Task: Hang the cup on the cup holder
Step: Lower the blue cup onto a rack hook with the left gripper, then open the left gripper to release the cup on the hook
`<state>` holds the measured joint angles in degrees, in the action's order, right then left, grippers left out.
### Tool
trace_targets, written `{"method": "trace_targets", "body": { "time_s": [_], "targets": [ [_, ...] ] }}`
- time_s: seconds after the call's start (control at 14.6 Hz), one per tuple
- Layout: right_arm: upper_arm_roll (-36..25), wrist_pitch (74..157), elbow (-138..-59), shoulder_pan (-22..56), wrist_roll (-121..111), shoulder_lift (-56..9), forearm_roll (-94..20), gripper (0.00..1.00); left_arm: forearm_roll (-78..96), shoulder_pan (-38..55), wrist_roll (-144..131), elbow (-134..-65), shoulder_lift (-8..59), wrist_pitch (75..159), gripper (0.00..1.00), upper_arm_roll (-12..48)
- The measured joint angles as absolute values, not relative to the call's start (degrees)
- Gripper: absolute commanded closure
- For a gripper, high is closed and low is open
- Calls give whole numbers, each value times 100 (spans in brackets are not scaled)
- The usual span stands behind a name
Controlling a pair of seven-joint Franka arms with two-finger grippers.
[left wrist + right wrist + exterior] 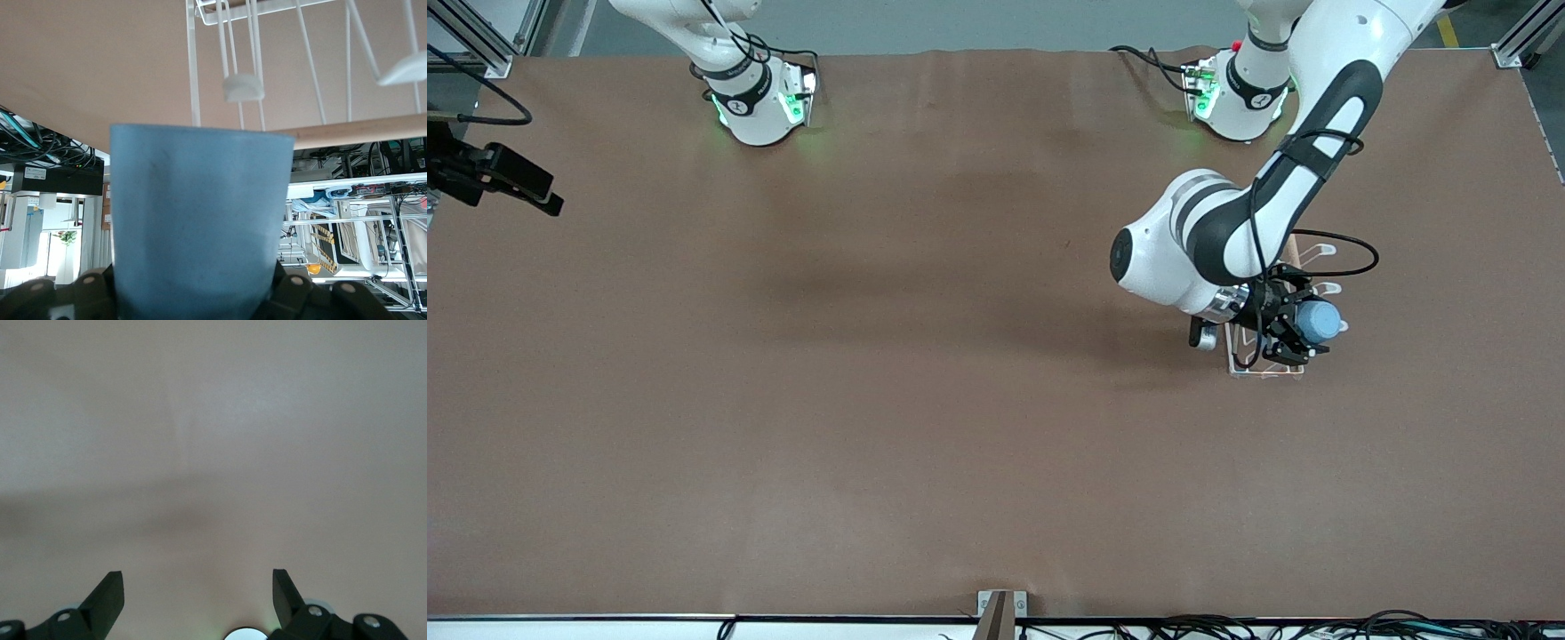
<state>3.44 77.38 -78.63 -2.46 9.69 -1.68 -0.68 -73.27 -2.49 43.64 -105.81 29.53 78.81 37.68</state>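
Observation:
The robot's left gripper should release the light-blue cup on the white cup holder's end [1246, 350] closest to the front camera. The cup is now upside down over the holder.
My left gripper [1294, 333] is shut on the light-blue cup [1319, 320] and holds it upside down over the white wire cup holder [1263, 372], toward the left arm's end of the table. In the left wrist view the cup [200, 220] fills the space between the jaws of the left gripper [200, 297]. The holder's wire frame [193, 67], a white prong tip [243, 87] and the wooden dowel [360, 131] lie just past the cup's end. My right gripper [198, 587] is open and empty over bare table; the right arm waits by its base.
My black right gripper sticks in over the right arm's end of the table. A small post [1000, 613] stands at the table edge nearest the front camera. The brown table cover [871, 356] is otherwise bare.

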Motion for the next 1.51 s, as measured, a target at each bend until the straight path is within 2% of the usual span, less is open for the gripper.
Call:
{"method": "trace_targets", "body": {
  "time_s": [0.62,0.68,0.75,0.82,1.3,1.51],
  "targets": [
    [-95,8029,-8068,-242,403,-172,-189,0,-7387,-70,3544,-10584,3309,7437,45,3760],
    [-98,8036,-8066,-241,390,-172,-189,0,-7387,-70,3445,-10584,3342,7409,41,3759],
    [-95,8042,-8061,-235,386,-172,-189,0,-7387,-70,3339,-10584,3371,7400,23,3759],
    [-94,8048,-8057,-226,386,-172,-188,0,-7387,-70,3257,-10584,3395,7398,1,3759],
    [-93,8110,-8063,-173,380,-172,24,0,-7400,-88,2475,-10515,3424,7382,0,3759],
    [-93,8113,-8064,-170,380,-172,24,0,-7222,-83,2036,-10237,3422,7382,0,3789]
  ]
}}
